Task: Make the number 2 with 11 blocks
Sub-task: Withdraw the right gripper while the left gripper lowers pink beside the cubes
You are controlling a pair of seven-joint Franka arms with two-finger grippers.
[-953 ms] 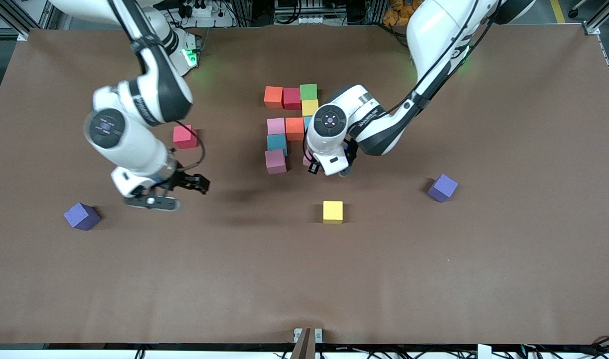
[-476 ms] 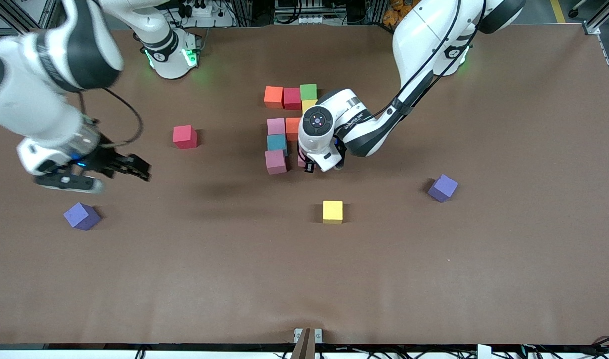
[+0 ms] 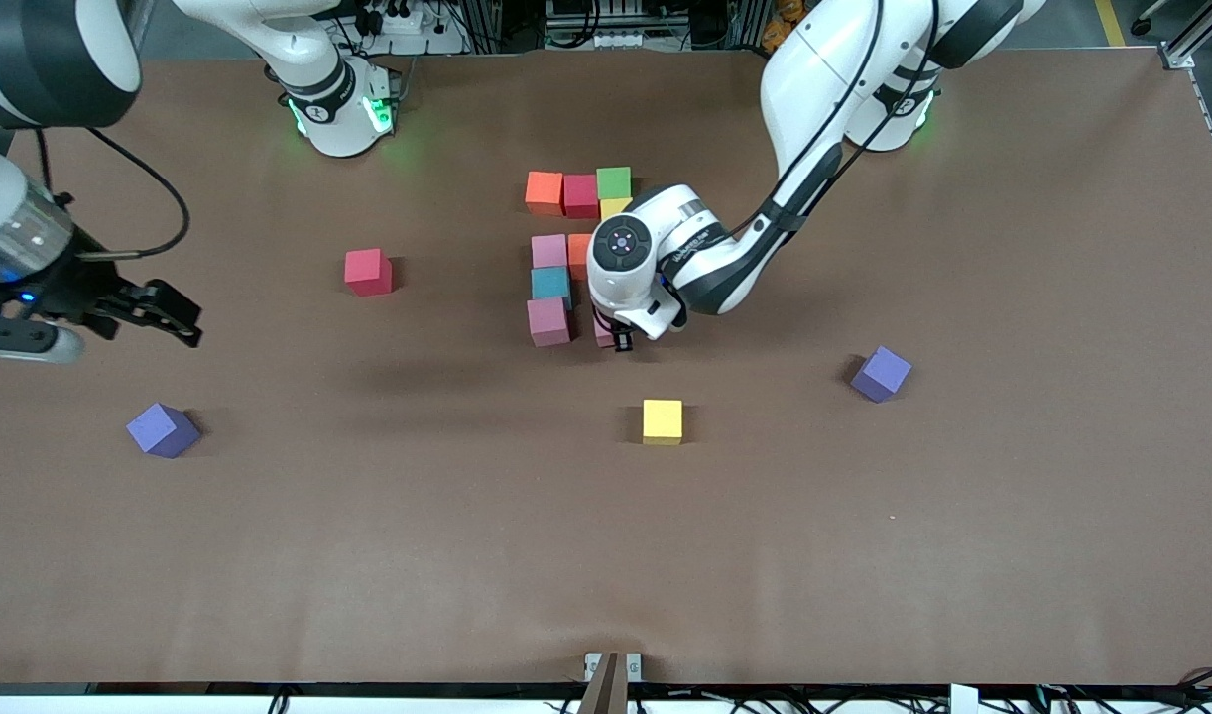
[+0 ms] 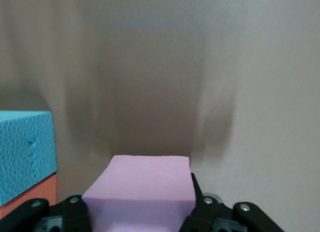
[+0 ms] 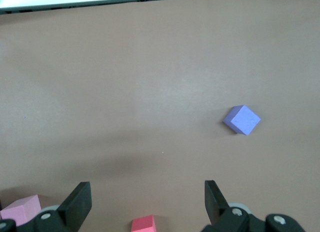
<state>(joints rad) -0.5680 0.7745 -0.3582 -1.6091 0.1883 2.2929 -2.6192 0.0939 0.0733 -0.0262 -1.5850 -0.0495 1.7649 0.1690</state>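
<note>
The pink block in my left gripper should be let go snug point(image 3: 585, 325) against the figure's pink block that adjoins the light blue block.
The number 2 stands partly built mid-table: orange point(image 3: 544, 192), crimson point(image 3: 580, 195) and green point(image 3: 614, 182) blocks in the row farthest from the camera. A yellow block point(image 3: 614, 206), a pink point(image 3: 548, 250), an orange point(image 3: 577, 254), a light blue point(image 3: 550, 284) and a pink block point(image 3: 548, 321) come nearer. My left gripper point(image 3: 618, 340) is shut on another pink block point(image 4: 142, 192), low beside that nearest pink one, with a light blue block point(image 4: 25, 149) close by. A red block point(image 3: 368, 272) and a yellow block point(image 3: 663, 420) lie loose. My right gripper point(image 3: 175, 317) hangs open and holds nothing, toward the right arm's end.
Two purple cubes lie apart from the figure: one point(image 3: 163, 429) near the right arm's end, one point(image 3: 881, 373) toward the left arm's end. The left arm's wrist covers part of the figure. The right wrist view shows a purple cube point(image 5: 242, 119) and the red block point(image 5: 145, 224).
The right arm has swung away from the middle toward its own end of the table, still open. The left gripper has carried the pink block closer to the figure's nearest pink block.
</note>
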